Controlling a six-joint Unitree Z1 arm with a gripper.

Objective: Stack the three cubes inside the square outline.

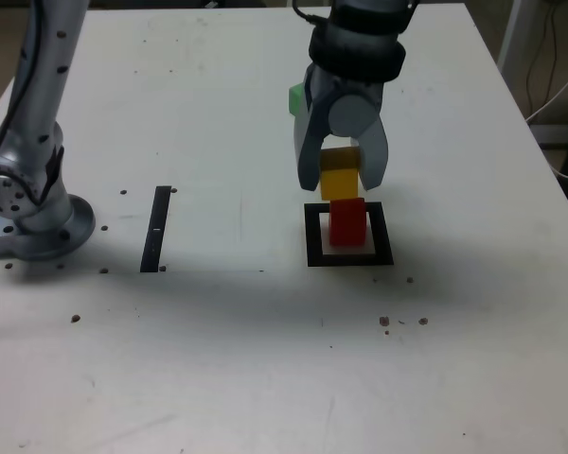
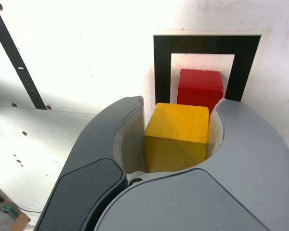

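Observation:
The robot's gripper needs to release the yellow cube on top of the red cube (image 1: 346,196) (image 2: 200,85), making a stack inside the black outline.
My gripper (image 1: 342,180) is shut on the yellow cube (image 1: 339,180), holding it just above the red cube (image 1: 347,221). The red cube stands inside the black square outline (image 1: 314,236) on the white table. In the wrist view the yellow cube (image 2: 177,137) sits clamped between the two grey fingers (image 2: 111,144), with the red cube (image 2: 200,88) and the square outline (image 2: 162,67) beyond it. The green cube (image 1: 296,98) peeks out behind the arm, at the far side of the table, mostly hidden.
A narrow black strip (image 1: 156,229) lies on the table to the exterior view's left of the outline. The arm's grey base (image 1: 33,213) stands at the exterior view's left edge. Small dark specks dot the white tabletop (image 1: 265,359).

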